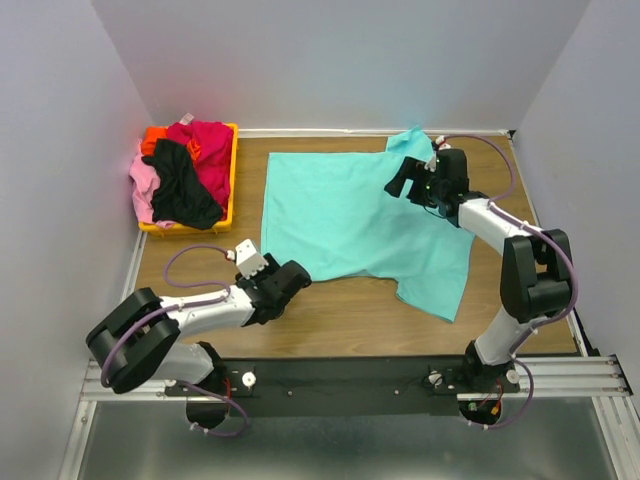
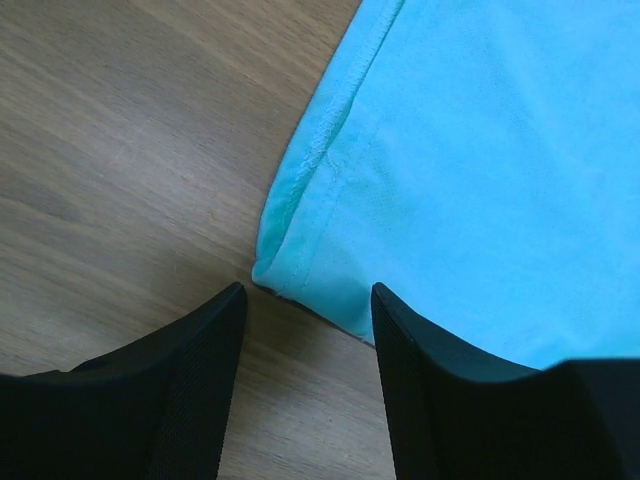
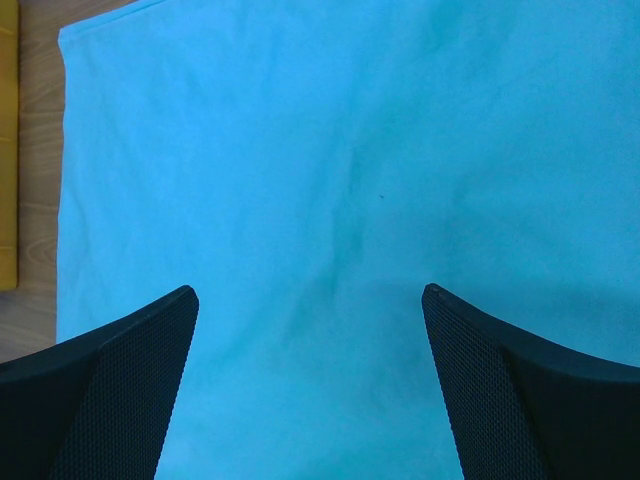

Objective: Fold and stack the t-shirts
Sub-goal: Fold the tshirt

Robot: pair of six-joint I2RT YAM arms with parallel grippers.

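Observation:
Next, I close my right gripper at the near sleeve's outer corner (image 1: 452, 319) on the turquoise t-shirt, farther from the bin.
The turquoise t-shirt (image 1: 350, 215) lies spread flat on the wooden table, one sleeve at the far right and one at the near right. My left gripper (image 1: 297, 276) is open and empty, low at the shirt's near left hem corner (image 2: 290, 270), which lies just ahead of the fingers, one at each side of the corner. My right gripper (image 1: 400, 178) is open and empty above the shirt's far right part; its view is filled with turquoise cloth (image 3: 330, 180). The magenta-red (image 1: 205, 150), black (image 1: 180, 185), pink (image 1: 143, 185) and orange (image 1: 153, 138) shirts lie heaped in a bin.
A yellow-orange plastic bin (image 1: 232, 180) stands at the far left against the left wall and holds the heap of shirts; its edge also shows in the right wrist view (image 3: 8, 150). Grey walls close the table on three sides. Bare wood (image 1: 340, 310) lies between the shirt and the arm bases.

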